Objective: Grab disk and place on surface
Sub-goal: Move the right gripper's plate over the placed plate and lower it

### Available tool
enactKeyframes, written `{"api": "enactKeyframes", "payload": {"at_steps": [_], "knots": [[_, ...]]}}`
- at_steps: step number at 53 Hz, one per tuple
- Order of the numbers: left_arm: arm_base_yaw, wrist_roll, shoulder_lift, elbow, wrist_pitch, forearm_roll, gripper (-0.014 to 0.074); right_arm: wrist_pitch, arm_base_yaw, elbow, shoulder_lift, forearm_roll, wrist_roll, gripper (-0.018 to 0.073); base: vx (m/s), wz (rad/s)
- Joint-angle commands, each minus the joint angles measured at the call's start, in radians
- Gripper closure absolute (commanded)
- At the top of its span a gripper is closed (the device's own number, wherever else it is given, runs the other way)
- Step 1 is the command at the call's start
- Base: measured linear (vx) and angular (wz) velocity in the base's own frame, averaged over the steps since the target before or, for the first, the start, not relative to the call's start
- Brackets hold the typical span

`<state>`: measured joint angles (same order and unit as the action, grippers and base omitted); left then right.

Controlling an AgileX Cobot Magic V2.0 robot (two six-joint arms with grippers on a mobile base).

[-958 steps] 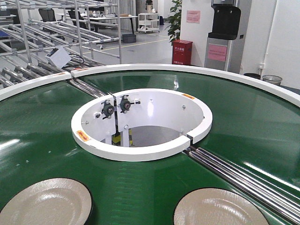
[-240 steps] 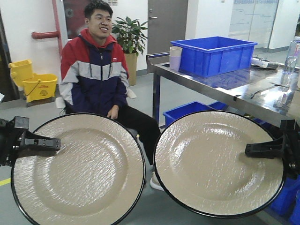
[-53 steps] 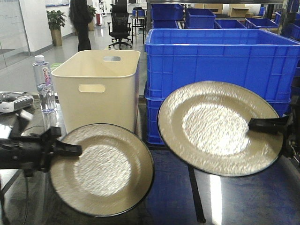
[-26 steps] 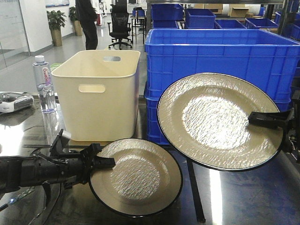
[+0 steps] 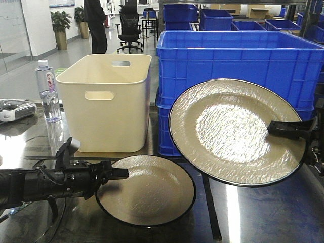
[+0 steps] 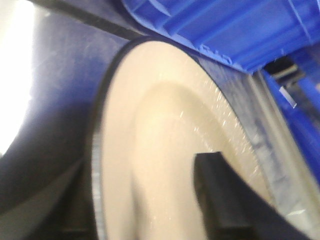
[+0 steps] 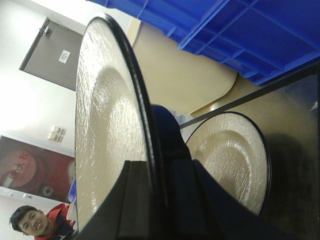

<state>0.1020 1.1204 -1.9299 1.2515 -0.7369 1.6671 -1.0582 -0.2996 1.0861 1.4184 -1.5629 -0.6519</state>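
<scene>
I need to release the disk in my right gripper, now tilted above the dark metal surface, on top of the beige disk (image 5: 143,182) (image 7: 230,159) lying on the table.
Two beige disks with black rims show in the front view. The left disk (image 5: 147,190) lies nearly flat, low over the glossy dark metal surface (image 5: 253,212); whether it touches I cannot tell. My left gripper (image 5: 119,173) is open at its left rim. In the left wrist view the left disk (image 6: 165,140) takes up the middle and lower part of the frame, with one black finger (image 6: 225,200) across its face. The right disk (image 5: 235,131) hangs tilted above the surface, its right rim pinched by my right gripper (image 5: 283,132). The right wrist view shows that disk (image 7: 107,125) edge-on in the gripper (image 7: 160,200).
A cream bin (image 5: 109,101) and stacked blue crates (image 5: 238,55) stand close behind the disks. A water bottle (image 5: 45,91) and a small grey device (image 5: 12,109) sit at the left. Thin black lines (image 5: 210,207) cross the tabletop.
The left arm has lowered its disk from a tilted hold to nearly flat near the tabletop. The right disk has risen and stays held in the air.
</scene>
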Motion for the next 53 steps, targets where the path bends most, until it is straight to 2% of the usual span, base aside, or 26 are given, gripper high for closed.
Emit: {"api": "enactKeyframes", "payload": {"at_steps": [1, 8, 15, 24, 32, 39, 48, 53], "knots": [[-0.008, 0.063, 0.064, 0.034, -0.051, 0.059, 0.0037, -0.046, -0.003, 0.032, -0.04, -0.128, -0.013, 0.0568, 0.0, 0.0], [-0.052, 0.106, 0.064, 0.034, -0.054, 0.058, 0.0036, -0.044, -0.003, 0.032, -0.04, -0.111, -0.031, 0.0568, 0.0, 0.0], [-0.102, 0.112, 0.064, 0.034, -0.067, 0.058, 0.0036, -0.039, -0.003, 0.032, -0.04, -0.1, -0.031, 0.0568, 0.0, 0.0], [-0.169, 0.112, 0.07, 0.034, -0.159, 0.058, 0.0038, -0.007, -0.002, 0.032, -0.04, -0.074, -0.031, 0.0568, 0.0, 0.0], [-0.227, 0.113, 0.127, 0.034, -0.19, 0.012, 0.0076, 0.032, 0.015, 0.032, -0.037, -0.04, -0.031, 0.0568, 0.0, 0.0], [-0.275, 0.116, 0.244, 0.034, -0.182, -0.049, 0.0225, 0.125, 0.103, 0.032, -0.023, -0.025, -0.031, 0.0568, 0.0, 0.0], [-0.329, 0.111, 0.429, 0.034, -0.17, -0.137, 0.061, 0.363, 0.279, 0.032, 0.026, -0.052, -0.057, 0.0568, 0.0, 0.0], [-0.343, 0.084, 0.515, 0.034, -0.167, -0.202, 0.0606, 0.459, 0.373, 0.039, 0.079, -0.119, -0.135, 0.0568, 0.0, 0.0]]}}
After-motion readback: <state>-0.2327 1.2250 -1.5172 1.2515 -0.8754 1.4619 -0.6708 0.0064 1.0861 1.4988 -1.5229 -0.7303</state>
